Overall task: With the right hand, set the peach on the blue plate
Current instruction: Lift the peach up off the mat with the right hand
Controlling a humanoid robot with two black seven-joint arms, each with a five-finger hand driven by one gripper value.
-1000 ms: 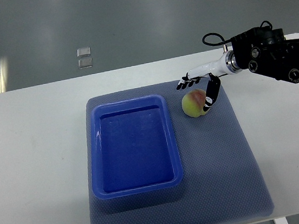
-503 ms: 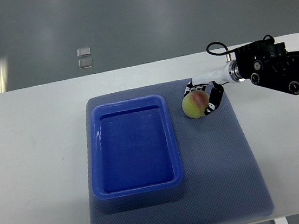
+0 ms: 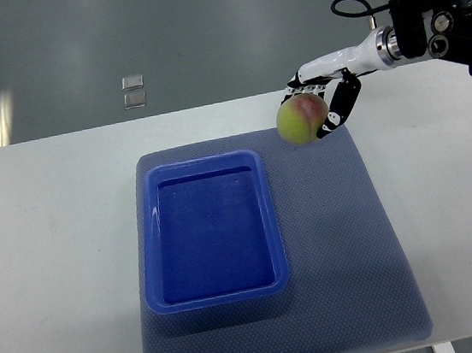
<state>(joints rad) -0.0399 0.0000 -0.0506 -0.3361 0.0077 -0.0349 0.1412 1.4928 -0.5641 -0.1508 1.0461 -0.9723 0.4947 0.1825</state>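
Note:
The robot's right gripper needs to release the peach inside the blue plate (image 3: 206, 200), just short of the plate's far rim. The peach is still held above the grey mat.
My right hand (image 3: 321, 107) comes in from the upper right and is shut on the peach (image 3: 301, 120), a green-yellow fruit with a red blush. It holds the peach in the air above the far right part of the grey mat (image 3: 339, 241). The blue plate (image 3: 210, 230) is a deep rectangular blue tray lying on the mat to the left and nearer, and nothing lies in it. My left arm is out of view.
The mat lies on a white table (image 3: 56, 250). The table's far edge runs just behind the hand. Two small square tiles (image 3: 132, 90) lie on the grey floor beyond the table.
My right hand closed around the peach on the mat, then lifted it up and slightly toward the far side. The plate has not moved.

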